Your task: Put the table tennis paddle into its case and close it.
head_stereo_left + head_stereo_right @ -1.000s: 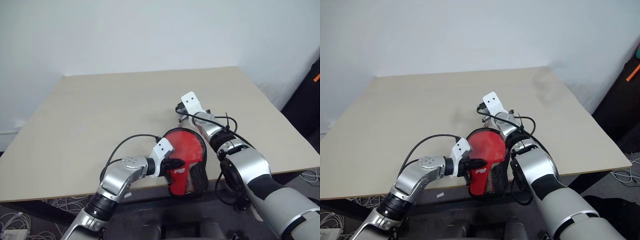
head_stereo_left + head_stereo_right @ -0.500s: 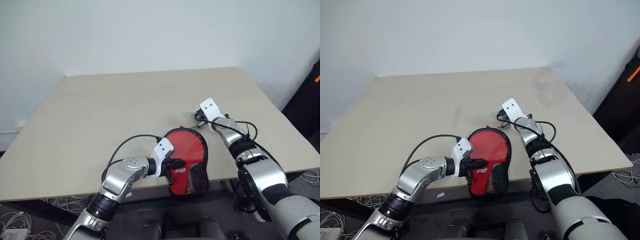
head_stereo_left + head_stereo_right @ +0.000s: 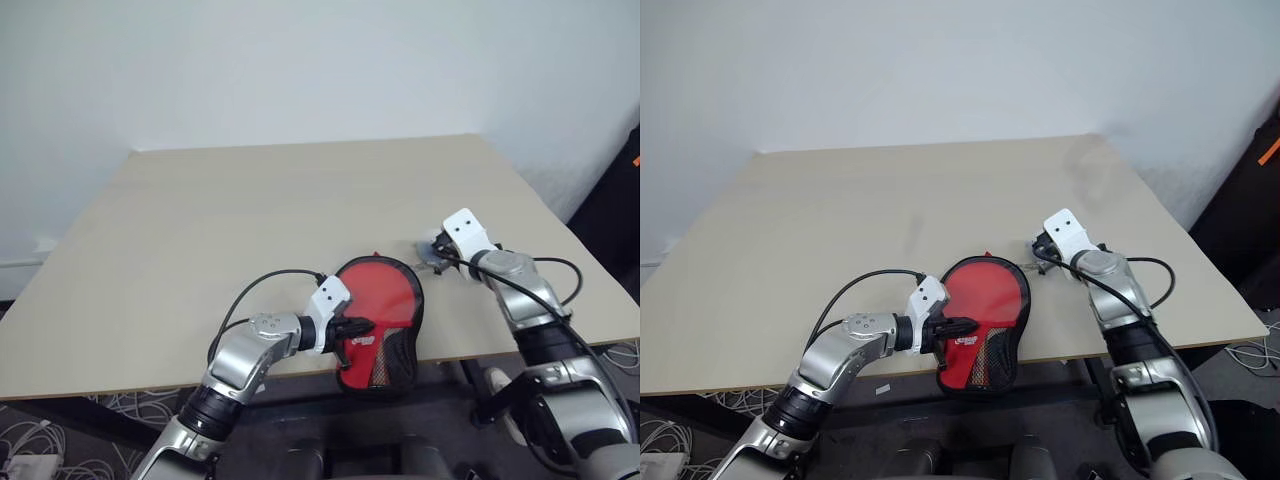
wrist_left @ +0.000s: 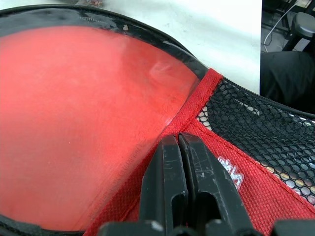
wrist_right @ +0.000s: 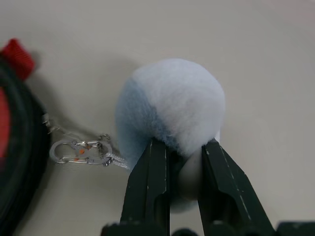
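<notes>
My right gripper is pointing away from the case's mesh end, where the chain must go, so next I open it, turn it toward the case and regrip the fuzzy ball (image 5: 172,105).
The red case (image 3: 378,300), edged in black, lies at the table's front edge with its mesh end (image 3: 385,360) hanging over. My left gripper (image 3: 355,328) is shut on the red trim beside the mesh (image 4: 179,140). To the right of the case, my right gripper (image 5: 183,145) is shut on a small grey-blue fuzzy ball (image 5: 172,108) just above the tabletop. A short chain with a metal clasp (image 5: 78,151) runs from the ball toward the case's rim. The table tennis paddle shows through the case's clear window.
The beige table (image 3: 250,200) stretches bare behind and to the left of the case. Its right edge (image 3: 590,270) is close to my right arm. A black object (image 3: 615,200) stands beyond that edge, and cables (image 3: 30,465) lie on the floor.
My right gripper has swung from behind the top of the case out to its right, taking the fuzzy ball along. The left gripper has kept its hold and place.
</notes>
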Available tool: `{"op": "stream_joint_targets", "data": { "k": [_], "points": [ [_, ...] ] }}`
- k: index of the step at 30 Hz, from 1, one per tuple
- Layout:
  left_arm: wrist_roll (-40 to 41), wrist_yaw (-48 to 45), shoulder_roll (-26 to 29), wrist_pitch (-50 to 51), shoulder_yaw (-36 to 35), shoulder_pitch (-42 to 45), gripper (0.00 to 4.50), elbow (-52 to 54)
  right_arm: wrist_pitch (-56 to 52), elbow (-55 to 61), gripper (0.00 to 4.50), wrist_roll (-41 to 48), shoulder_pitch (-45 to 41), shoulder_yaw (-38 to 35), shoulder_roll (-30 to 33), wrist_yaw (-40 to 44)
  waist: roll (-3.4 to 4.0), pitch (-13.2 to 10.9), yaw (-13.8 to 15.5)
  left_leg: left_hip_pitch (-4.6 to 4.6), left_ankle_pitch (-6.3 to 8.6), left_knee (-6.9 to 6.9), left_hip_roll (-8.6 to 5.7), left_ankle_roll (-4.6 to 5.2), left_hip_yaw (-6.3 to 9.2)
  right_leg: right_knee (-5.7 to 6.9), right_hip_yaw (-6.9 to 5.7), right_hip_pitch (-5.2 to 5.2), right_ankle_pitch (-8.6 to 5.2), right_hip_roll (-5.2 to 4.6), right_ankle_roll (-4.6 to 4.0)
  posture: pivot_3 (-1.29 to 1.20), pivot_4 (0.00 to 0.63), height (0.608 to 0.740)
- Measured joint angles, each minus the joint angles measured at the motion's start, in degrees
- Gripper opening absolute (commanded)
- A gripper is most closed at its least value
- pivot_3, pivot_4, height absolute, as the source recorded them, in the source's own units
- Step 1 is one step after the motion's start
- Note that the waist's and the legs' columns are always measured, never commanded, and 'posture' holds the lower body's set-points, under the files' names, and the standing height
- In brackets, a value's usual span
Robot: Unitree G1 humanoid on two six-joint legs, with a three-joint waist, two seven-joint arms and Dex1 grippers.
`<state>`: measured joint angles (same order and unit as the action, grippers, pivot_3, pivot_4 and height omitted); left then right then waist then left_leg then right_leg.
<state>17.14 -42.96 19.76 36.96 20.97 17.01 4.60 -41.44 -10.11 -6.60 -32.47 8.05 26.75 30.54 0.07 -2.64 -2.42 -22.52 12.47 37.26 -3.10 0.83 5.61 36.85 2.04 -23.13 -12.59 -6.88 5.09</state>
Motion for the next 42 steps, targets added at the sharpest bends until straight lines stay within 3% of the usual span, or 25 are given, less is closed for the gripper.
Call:
{"op": "stream_joint_targets", "data": {
  "k": [15, 29, 37, 42],
  "points": [
    [-0.52, -1.61, -0.67, -0.62, 0.29, 1.27, 0.00, -1.98, -7.18, 20.75, 0.36, 6.75, 6.24, 2.38, 15.89, 17.19, -0.10, -0.04, 1.47, -0.07, 0.17, 0.31, 0.02, 0.20, -0.15, -0.11, 0.00, 0.11, -0.08, -0.07, 0.13, 0.00, 0.000, 0.698],
    [-0.67, -1.76, -1.56, -0.73, 0.51, 1.56, 0.00, -2.73, -4.93, 19.55, 0.36, 7.54, 8.21, 4.30, 18.01, 19.22, -0.14, -0.04, 2.40, -0.08, 0.22, 0.44, 0.03, 0.24, -0.18, -0.12, 0.01, 0.15, -0.08, -0.07, 0.13, 0.00, 0.000, 0.698],
    [-0.73, -1.84, -1.40, -0.76, 0.55, 1.60, 0.00, -2.80, -1.23, 16.66, 3.15, 6.96, 10.58, 5.85, 22.43, 22.24, -0.17, -0.05, 2.57, -0.07, 0.27, 0.52, 0.05, 0.26, -0.21, -0.14, 0.00, 0.19, -0.09, -0.07, 0.14, 0.00, 0.000, 0.698],
    [-0.78, -1.93, -1.41, -0.78, 0.58, 1.68, 0.00, -2.81, 0.97, 16.56, 3.15, 8.82, 9.70, 5.76, 25.94, 27.73, -0.17, -0.06, 2.58, -0.08, 0.29, 0.54, 0.06, 0.26, -0.24, -0.14, 0.01, 0.20, -0.10, -0.08, 0.15, 0.00, 0.000, 0.698]
  ]
}}
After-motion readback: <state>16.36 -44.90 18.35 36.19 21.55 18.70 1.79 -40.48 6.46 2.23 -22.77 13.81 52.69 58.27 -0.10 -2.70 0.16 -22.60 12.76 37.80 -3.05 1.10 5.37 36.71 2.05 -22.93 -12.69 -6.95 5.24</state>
